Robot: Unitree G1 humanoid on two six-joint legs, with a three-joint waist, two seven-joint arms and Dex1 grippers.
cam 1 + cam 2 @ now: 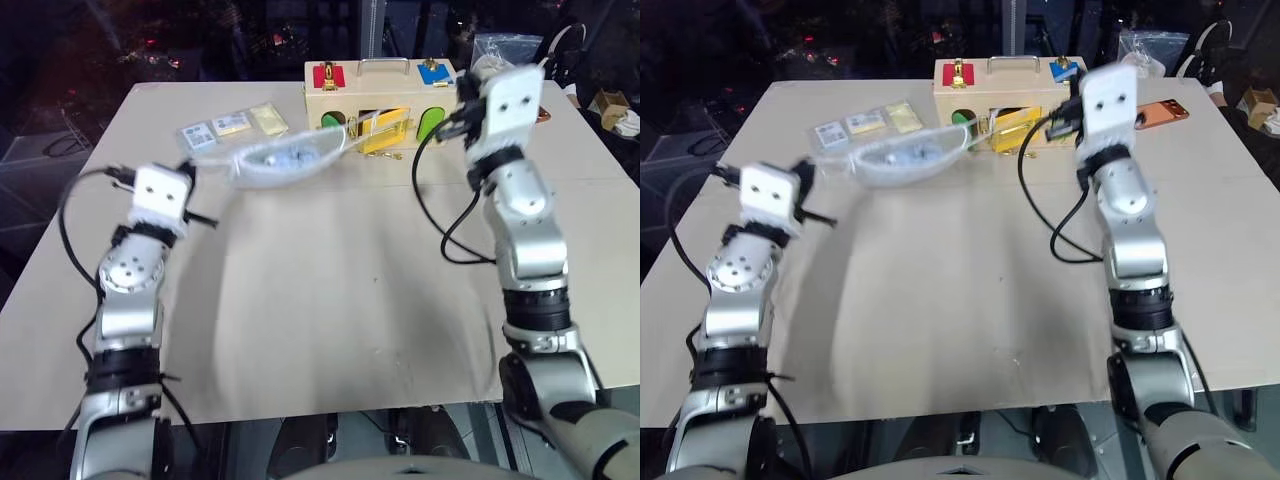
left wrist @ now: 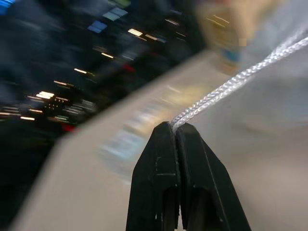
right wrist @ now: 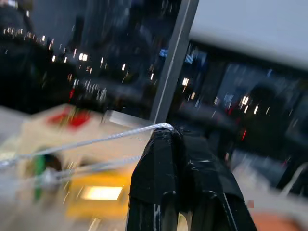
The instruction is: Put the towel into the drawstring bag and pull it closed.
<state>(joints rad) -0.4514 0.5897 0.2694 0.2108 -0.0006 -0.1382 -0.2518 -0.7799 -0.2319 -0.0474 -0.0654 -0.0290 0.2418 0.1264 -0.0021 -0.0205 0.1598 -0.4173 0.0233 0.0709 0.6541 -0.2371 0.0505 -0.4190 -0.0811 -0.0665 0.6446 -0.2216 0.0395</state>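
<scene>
Next, my left gripper releases the white braided cord, now raised at the bag's end, near the middle of the tan table (image 1: 304,254), before the wooden latch box.
The translucent whitish plastic drawstring bag (image 1: 285,160) hangs stretched above the table between my two arms. Bluish patches of the towel (image 1: 292,156) show through the plastic, inside the bag. My left gripper (image 2: 174,126) is shut on a white braided cord (image 2: 231,82) that runs off towards the bag. It is raised at the bag's left end (image 1: 195,172). My right gripper (image 3: 168,131) is shut on another thin cord (image 3: 96,141) and is held high to the right of the bag (image 1: 462,100).
A wooden latch box (image 1: 380,95) with coloured parts stands at the table's far edge, right behind the bag. Clear packets with small cards (image 1: 230,125) lie at the far left. A copper-coloured flat object (image 1: 1160,112) rests at the far right. The tan table (image 1: 330,300) spreads out in front.
</scene>
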